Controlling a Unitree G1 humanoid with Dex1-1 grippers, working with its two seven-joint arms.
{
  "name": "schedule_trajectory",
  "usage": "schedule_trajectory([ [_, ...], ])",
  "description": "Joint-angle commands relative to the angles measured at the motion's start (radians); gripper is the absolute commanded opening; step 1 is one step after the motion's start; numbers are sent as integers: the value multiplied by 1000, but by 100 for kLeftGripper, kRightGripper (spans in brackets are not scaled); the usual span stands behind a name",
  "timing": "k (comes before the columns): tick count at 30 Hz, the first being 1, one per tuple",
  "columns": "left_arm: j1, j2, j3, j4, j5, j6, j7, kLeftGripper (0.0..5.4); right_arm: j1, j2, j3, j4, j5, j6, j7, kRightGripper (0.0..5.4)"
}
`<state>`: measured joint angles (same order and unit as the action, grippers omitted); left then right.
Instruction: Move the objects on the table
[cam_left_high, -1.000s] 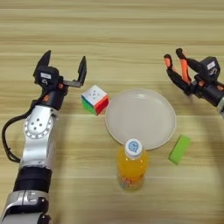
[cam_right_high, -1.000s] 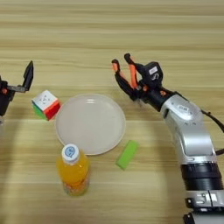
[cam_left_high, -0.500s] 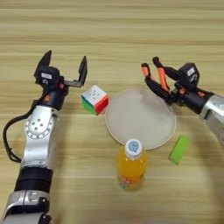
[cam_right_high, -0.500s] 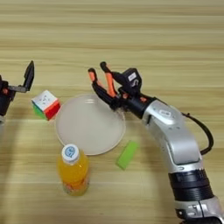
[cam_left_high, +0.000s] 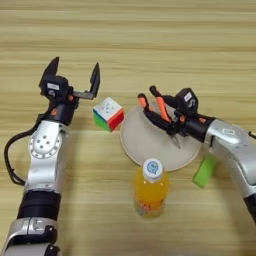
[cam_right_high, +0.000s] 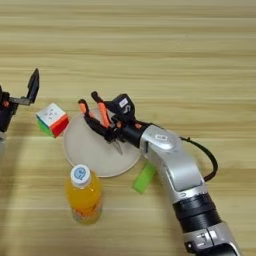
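Observation:
I need to release the orange-handled scissors from my right gripper on the middle of the round cream plate (cam_left_high: 156, 137), behind the orange-drink bottle.
Over the right half of the round cream plate (cam_left_high: 136, 145), my right gripper (cam_left_high: 163, 120) is shut on the orange-handled scissors (cam_left_high: 161, 107). Their handles point up-left and the metal blades point down at the plate. A multicoloured puzzle cube (cam_left_high: 108, 113) with a white top face lies on the table (cam_left_high: 150, 40) just left of the plate. My left gripper (cam_left_high: 75, 67) is held open behind and left of the cube, with nothing between its fingers. In front of the plate stands the orange-drink bottle (cam_left_high: 150, 192) with its white cap.
A small green block (cam_left_high: 205, 170) lies right of the plate's front edge, under my right forearm. My right arm reaches in from the lower right, and my left arm runs along the left edge.
My right gripper has carried the scissors leftward, from beyond the plate's right side to above the plate. The left arm, cube and bottle have not moved.

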<state>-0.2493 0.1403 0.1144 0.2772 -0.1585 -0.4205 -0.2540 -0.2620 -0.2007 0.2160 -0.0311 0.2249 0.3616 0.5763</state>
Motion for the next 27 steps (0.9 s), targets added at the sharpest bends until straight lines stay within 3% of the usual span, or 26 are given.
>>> schedule_trajectory([
  [1,3,0,-1,-12,4,-6,4,540,-8,9,25,35,-21,-12,8,334],
  [13,5,-4,-3,-13,7,0,6,540,-17,33,61,152,-68,-64,12,334],
  [27,9,-6,-6,-19,8,1,8,540,-17,46,67,167,-87,-83,27,334],
])
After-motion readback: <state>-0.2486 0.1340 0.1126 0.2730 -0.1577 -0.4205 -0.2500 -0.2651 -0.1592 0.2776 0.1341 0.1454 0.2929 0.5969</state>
